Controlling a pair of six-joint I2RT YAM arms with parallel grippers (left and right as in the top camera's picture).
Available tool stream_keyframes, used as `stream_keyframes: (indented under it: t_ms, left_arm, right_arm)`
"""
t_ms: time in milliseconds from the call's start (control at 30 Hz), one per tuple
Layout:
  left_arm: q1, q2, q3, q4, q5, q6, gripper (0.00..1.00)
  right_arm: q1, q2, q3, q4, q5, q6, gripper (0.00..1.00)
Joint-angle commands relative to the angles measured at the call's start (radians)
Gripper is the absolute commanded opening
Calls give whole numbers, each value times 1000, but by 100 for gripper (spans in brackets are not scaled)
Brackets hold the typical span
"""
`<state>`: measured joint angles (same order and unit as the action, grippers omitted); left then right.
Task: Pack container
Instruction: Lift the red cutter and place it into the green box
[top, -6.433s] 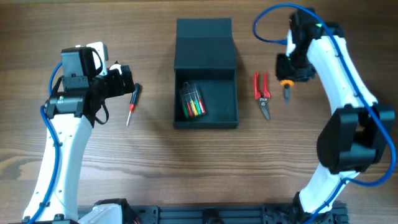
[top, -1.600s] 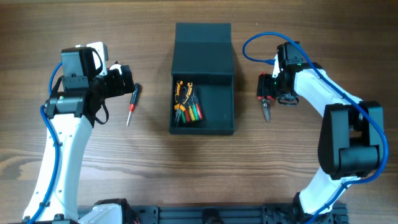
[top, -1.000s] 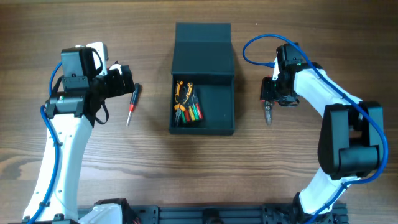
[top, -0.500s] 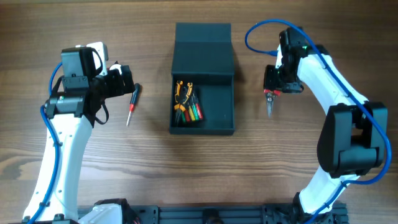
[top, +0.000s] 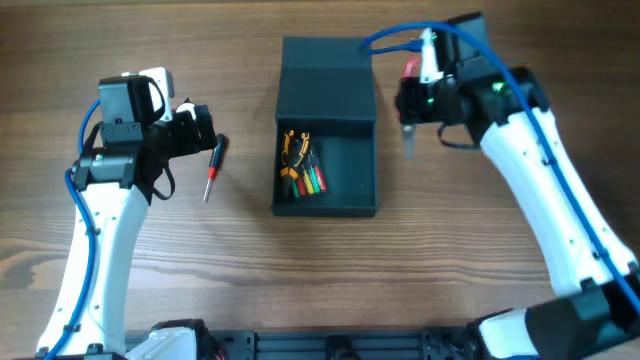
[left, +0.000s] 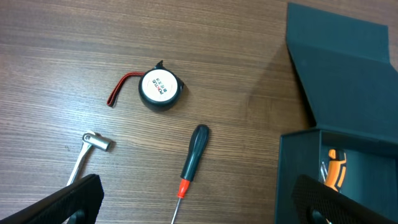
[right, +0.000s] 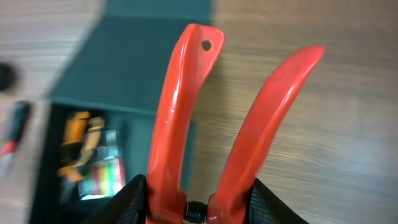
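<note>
I will use my right gripper to set the red-handled pliers down in the container's empty space (top: 333, 184) (right: 134, 177) next to the coloured screwdrivers. The pliers are now held around the middle, where the handles meet.
The container (top: 365, 170) is a dark teal box, open in the middle of the table, with its flap lid (top: 327, 75) folded back at a slant behind it. Inside are orange-handled pliers (top: 292, 148) and several coloured screwdrivers (top: 310, 180). My right gripper (top: 410, 108) is shut on red-handled pliers (top: 408, 142) and holds them in the air just right of the container's back corner. In the right wrist view the red handles (right: 186, 112) stick out from the jaws (right: 198, 200) over the container (right: 149, 68). My left gripper (top: 205, 130) is open and empty beside a black and red screwdriver (top: 213, 168).
The left wrist view shows the screwdriver (left: 193, 152), a black tape measure (left: 160, 91) and a metal wrench (left: 87, 155) on the wood left of the container (left: 348, 81). My open left fingers (left: 199, 205) frame the bottom corners.
My right gripper closed on the red pliers, lifted them off the table and moved up and left toward the container. Orange pliers now lie in the box. The left arm has not moved.
</note>
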<state>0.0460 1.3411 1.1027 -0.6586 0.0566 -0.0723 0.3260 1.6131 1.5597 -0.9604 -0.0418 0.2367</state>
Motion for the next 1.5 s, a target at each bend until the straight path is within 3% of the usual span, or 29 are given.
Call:
stream_keyframes:
  t_ms: [0, 367, 800, 1300, 1367, 1467]
  left_arm:
    - [-4, 2, 20, 3, -2, 16, 100]
    - [-4, 2, 21, 3, -2, 16, 100]
    - [-4, 2, 21, 2, -2, 16, 100]
    - [-4, 2, 21, 3, -2, 16, 100]
    - [-4, 2, 21, 2, -2, 16, 100]
    - [-4, 2, 21, 2, -2, 16, 100]
  right_arm:
    - [90, 8, 18, 8, 8, 72, 18]
    - [279, 104, -3, 63, 89, 228, 15]
    - [309, 374, -3, 69, 52, 293, 13]
    - [349, 394, -4, 84, 44, 421, 16]
    - [349, 394, -4, 83, 45, 421, 28]
    - [349, 394, -4, 69, 44, 420, 29]
